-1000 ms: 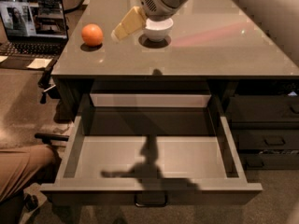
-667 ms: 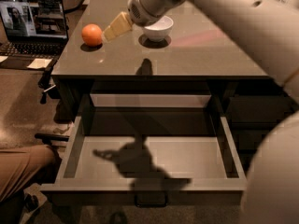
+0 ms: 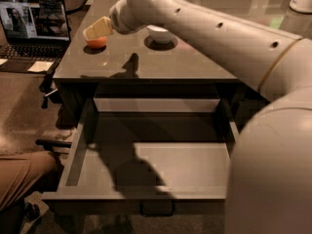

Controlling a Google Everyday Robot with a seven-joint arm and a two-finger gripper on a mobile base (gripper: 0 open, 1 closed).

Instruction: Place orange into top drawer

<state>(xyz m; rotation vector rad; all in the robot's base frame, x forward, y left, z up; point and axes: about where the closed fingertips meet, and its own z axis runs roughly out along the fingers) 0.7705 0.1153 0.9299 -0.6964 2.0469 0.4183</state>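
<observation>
The orange is on the counter near the laptop, so my gripper should next go down to the orange's middle [image 3: 94, 43] and close there.
The orange [image 3: 96, 42] sits on the dark counter top [image 3: 146, 62] near its far left corner. My gripper [image 3: 95, 30] reaches in from the right and hangs right over the orange, covering its top. The top drawer [image 3: 151, 167] is pulled wide open below the counter, its grey bottom bare, its dark handle [image 3: 157, 209] at the front. My arm's shadow falls across the drawer bottom.
A white bowl [image 3: 160, 33] stands on the counter right of the orange, partly behind my arm. A laptop [image 3: 33, 26] is open at the far left. A person's leg [image 3: 19, 177] is at the lower left. My white arm fills the right side.
My gripper has moved left from beside the white bowl to directly over the orange, and the arm now fills much more of the view.
</observation>
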